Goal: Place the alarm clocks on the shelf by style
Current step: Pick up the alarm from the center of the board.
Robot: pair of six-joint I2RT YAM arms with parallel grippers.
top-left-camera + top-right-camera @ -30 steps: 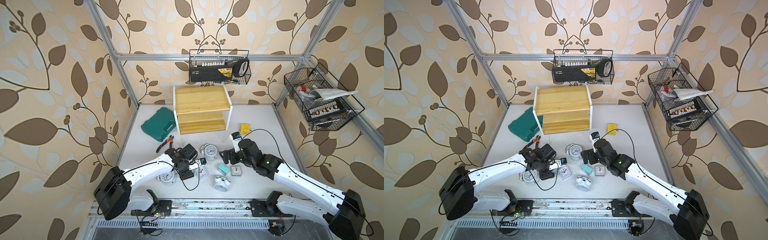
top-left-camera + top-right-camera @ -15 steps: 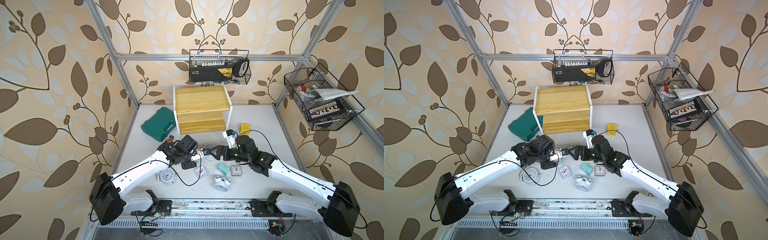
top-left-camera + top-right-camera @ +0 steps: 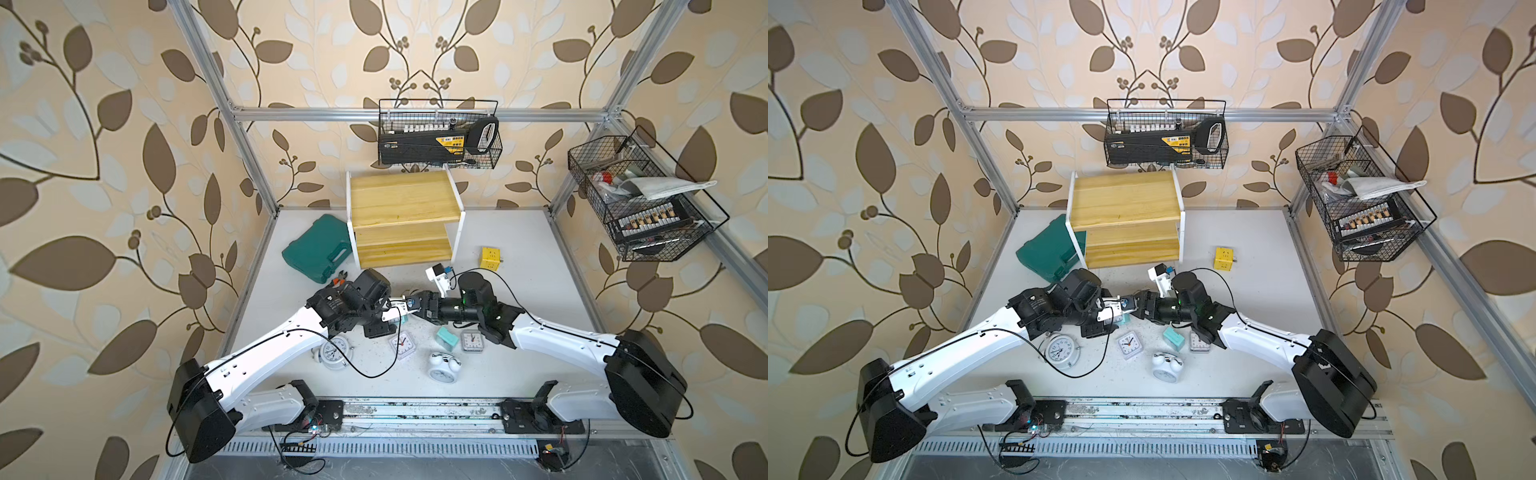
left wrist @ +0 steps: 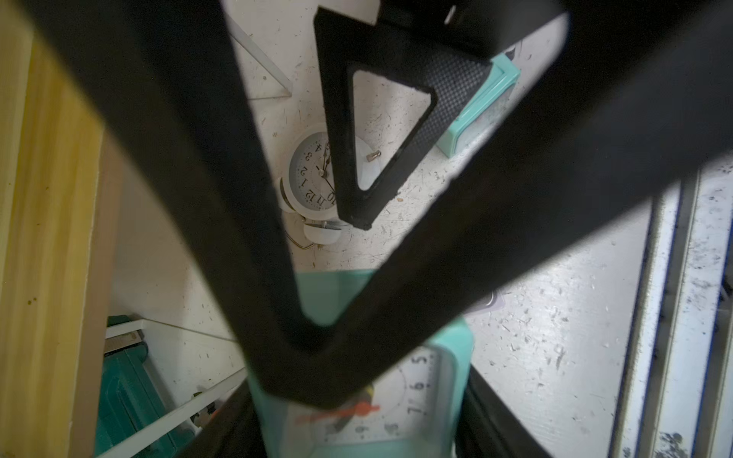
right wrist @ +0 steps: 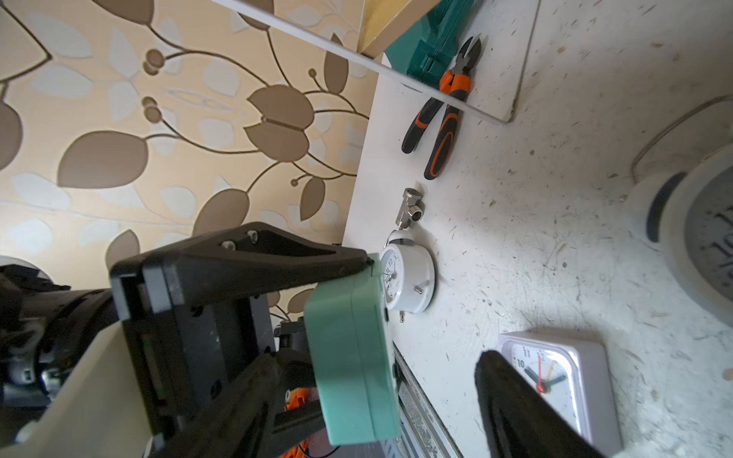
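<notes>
My left gripper spans the mint clock's side edges. My right gripper will hold the mint clock while my left gripper takes it across front and back (image 4: 404, 391).
My left gripper (image 3: 397, 314) is shut on a mint square alarm clock (image 4: 357, 396), held above the table's middle. My right gripper (image 3: 412, 308) meets it head-on, open. One finger (image 5: 515, 416) stands clear of the clock's face (image 5: 349, 357), and the other finger is behind the clock's back. On the table lie a twin-bell clock (image 3: 334, 352), a lilac clock (image 3: 402, 345), a second mint clock (image 3: 448, 336), a grey clock (image 3: 471, 341) and another twin-bell clock (image 3: 444, 368). A third twin-bell clock (image 4: 317, 174) lies under the arms. The shelf (image 3: 399, 199) stands at the back.
A green case (image 3: 320, 251) lies left of the shelf, with orange-handled pliers (image 5: 444, 119) and a metal fitting (image 5: 410, 208) nearby. A yellow cube (image 3: 489, 258) sits to the shelf's right. Black wire baskets (image 3: 438, 137) (image 3: 640, 199) hang on the back and right walls.
My left gripper has lifted the mint clock off the table towards the middle. My right gripper has swung left to meet it, and its jaws have narrowed around the clock.
</notes>
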